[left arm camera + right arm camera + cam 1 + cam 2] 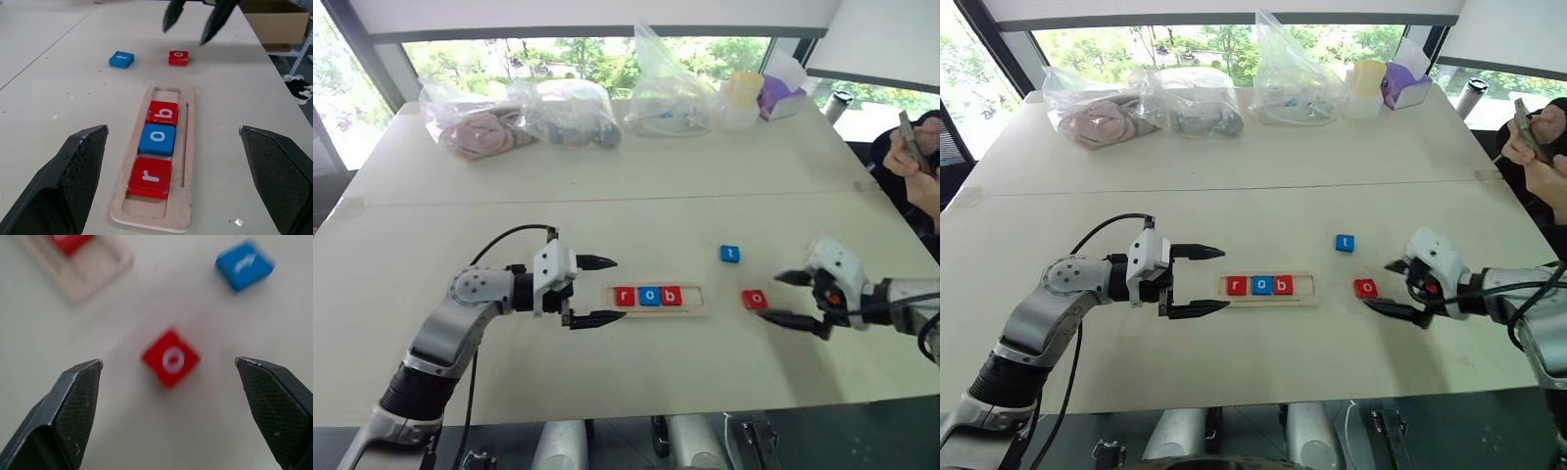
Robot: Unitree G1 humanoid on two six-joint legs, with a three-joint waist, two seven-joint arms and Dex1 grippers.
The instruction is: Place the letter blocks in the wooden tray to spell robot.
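Observation:
The red o block's corners point at the right gripper's fingers, so the robot should turn that gripper and take the block by its opposite sides (156,372).
The wooden tray (695,308) lies in the middle of the table and holds a red r block (625,296), a blue o block (649,296) and a red b block (672,295). Its right end is bare. A red o block (754,299) lies on the table right of the tray, and a blue t block (729,254) lies farther back. My left gripper (597,291) is open just left of the tray, pointing at it. My right gripper (779,297) is open just right of the red o block (170,358), holding nothing.
Clear plastic bags (570,111) of items and a purple box (780,96) line the far edge of the table. A person's hands (913,166) hold a device at the right edge. A cardboard box (275,20) stands beyond the table.

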